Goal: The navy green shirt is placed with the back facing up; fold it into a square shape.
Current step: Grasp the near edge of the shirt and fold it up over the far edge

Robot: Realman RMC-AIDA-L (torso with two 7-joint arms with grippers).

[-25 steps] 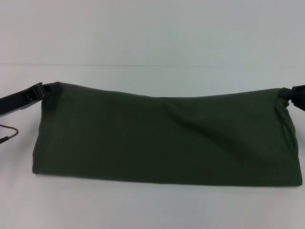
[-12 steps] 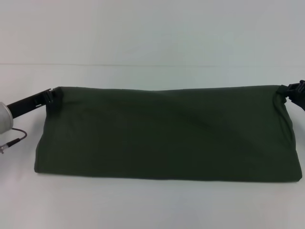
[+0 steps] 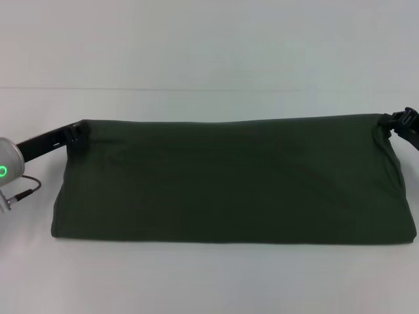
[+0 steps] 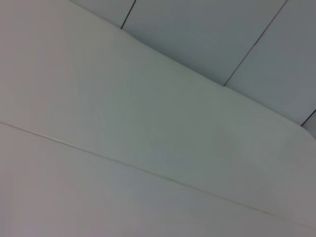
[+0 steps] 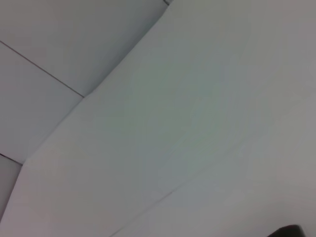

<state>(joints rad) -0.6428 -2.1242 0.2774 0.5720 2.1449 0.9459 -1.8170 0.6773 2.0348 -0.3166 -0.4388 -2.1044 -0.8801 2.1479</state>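
The robot's left gripper will release the navy green shirt's corner on the table, slightly nearer than its stretched far edge (image 3: 80, 135).
The navy green shirt (image 3: 229, 180) lies across the white table (image 3: 209, 281) as a wide dark olive band, plain side showing, its far edge stretched straight between the two arms. At the shirt's far left corner my left gripper (image 3: 75, 134) is shut on the cloth. The far right corner is pinched by my right gripper (image 3: 393, 123). Both wrist views show only bare table surface and wall panels, no shirt.
A thin cable (image 3: 23, 190) hangs by the left arm's wrist, whose green light (image 3: 3, 171) glows at the left edge. The table's far edge (image 3: 209, 89) meets the wall behind the shirt.
Both grippers moved lower with the far edge, pulling it taut. The sag in the middle of that edge is gone and the shirt lies flatter.
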